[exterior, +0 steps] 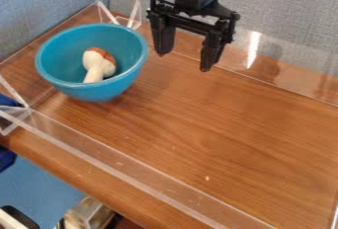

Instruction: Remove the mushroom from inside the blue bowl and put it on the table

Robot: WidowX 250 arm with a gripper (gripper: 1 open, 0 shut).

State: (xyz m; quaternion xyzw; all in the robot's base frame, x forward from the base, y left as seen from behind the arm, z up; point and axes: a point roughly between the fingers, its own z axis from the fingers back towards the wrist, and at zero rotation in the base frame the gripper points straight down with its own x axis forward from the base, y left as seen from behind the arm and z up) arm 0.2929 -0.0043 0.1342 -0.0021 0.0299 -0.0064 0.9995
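The mushroom's middle (98, 63), where its stalk meets its cap, is in the blue bowl. My gripper needs to go down into the bowl next and close there.
The mushroom (97, 64), cream stalk with a tan-orange cap, lies on its side inside the blue bowl (59, 75), which stands at the left of the table (211, 124). My gripper (187, 52) hangs above the tabletop just right of the bowl's far rim. Its black fingers (208, 53) point down, open, with nothing between them. It touches neither bowl nor mushroom.
Low clear acrylic walls (119, 174) edge the wooden tabletop on all sides. A blue-grey panel stands behind the table. Bare wood stretches from the bowl to the right and front walls.
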